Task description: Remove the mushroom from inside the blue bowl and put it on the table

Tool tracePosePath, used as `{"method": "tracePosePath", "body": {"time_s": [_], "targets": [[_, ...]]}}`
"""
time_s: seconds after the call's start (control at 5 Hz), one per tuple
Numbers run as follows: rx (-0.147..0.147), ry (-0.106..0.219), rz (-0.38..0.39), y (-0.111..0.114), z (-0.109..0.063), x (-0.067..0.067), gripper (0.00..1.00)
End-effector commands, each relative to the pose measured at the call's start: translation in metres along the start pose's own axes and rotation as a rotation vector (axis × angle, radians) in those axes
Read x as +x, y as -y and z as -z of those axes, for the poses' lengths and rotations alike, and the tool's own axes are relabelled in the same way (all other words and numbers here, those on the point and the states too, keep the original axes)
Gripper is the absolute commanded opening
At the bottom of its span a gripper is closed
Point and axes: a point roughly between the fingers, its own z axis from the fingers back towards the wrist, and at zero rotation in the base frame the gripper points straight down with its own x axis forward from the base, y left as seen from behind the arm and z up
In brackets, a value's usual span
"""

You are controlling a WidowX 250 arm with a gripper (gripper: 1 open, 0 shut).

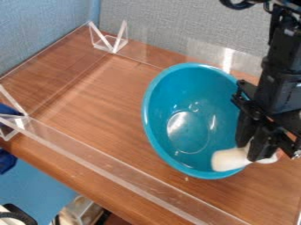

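The robot's gripper should release the mushroom on the table (pixel 251 190) between the blue bowl and the front acrylic wall.
The blue bowl (pixel 188 110) is on its base on the table (pixel 83 97), its plain inside facing up. My gripper (pixel 253 156) points down at the bowl's lower right rim. It is shut on the mushroom (pixel 228 160), of which only the cream-white stem shows, right at the rim's edge. The cap is hidden behind the black fingers (pixel 266 141). I cannot tell whether the fingers or the mushroom press on the rim.
Low clear acrylic walls edge the table, with the front wall (pixel 106 163) close below the bowl. One clear triangular bracket (pixel 108 39) stands at the back left corner, another at the front left corner. A blue cloth backdrop (pixel 47 26) hangs behind the table.
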Motion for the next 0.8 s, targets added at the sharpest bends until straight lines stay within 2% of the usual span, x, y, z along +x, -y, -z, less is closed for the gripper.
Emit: {"method": "tracePosePath", "body": {"time_s": [0.0, 0.4, 0.6], "targets": [[-0.002, 0.022, 0.034, 0.012, 0.000, 0.004, 0.00], [-0.024, -0.004, 0.077, 0.023, 0.028, 0.011, 0.00], [-0.022, -0.003, 0.064, 0.014, 0.030, 0.011, 0.00]]}}
